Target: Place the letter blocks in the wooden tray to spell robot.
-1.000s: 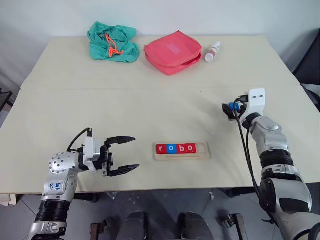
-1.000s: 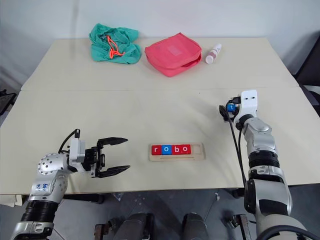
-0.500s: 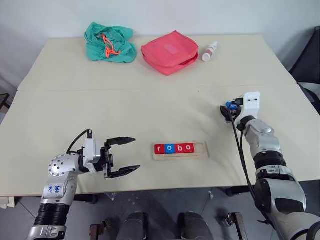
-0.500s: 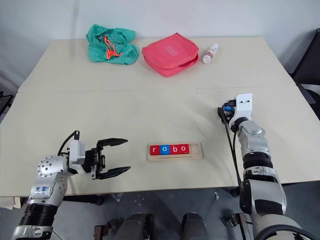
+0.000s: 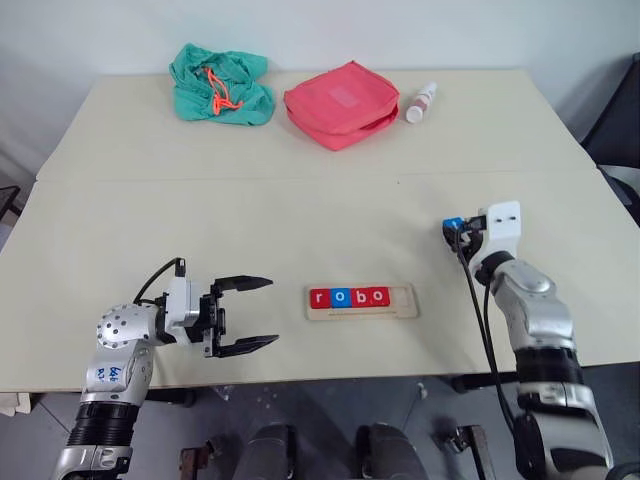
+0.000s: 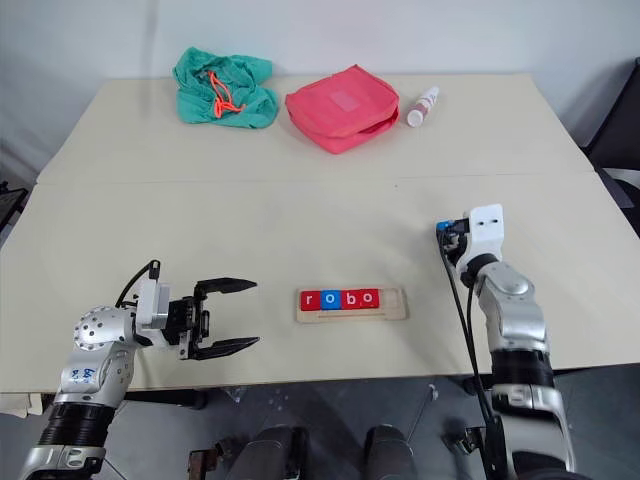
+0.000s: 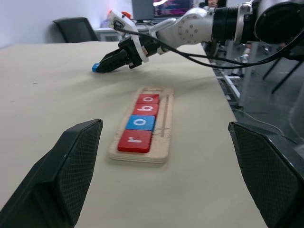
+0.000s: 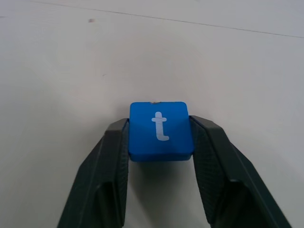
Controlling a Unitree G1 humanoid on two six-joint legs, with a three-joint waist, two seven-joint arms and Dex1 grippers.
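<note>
The blue t block's side that must meet red o is covered by my right gripper, so I need to set the block down and grip its front and back (image 8: pixel 161 157).
The wooden tray (image 5: pixel 403 297) lies near the table's front edge, and its right end slot shows bare wood. In it sit four letter blocks in a row: red r (image 5: pixel 320 297), blue o (image 5: pixel 340 297), red b (image 5: pixel 359 296), red o (image 5: pixel 378 296). Off to the tray's right and farther back, my right gripper (image 5: pixel 455 230) is shut on the blue t block (image 8: pixel 160 129), gripped by its two sides just over the tabletop. My left gripper (image 5: pixel 271 312) stands open left of the tray, pointing at it, with nothing between its fingers (image 7: pixel 76 161).
Along the far edge of the table lie a green drawstring cloth bag (image 5: pixel 222 83), a red zip pouch (image 5: pixel 343 103) and a small white bottle (image 5: pixel 422 102) on its side. A dark chair (image 5: pixel 620 120) stands off the table's right side.
My right gripper has closed on the blue t block and drawn back a little toward me with it. The left gripper has stayed put.
</note>
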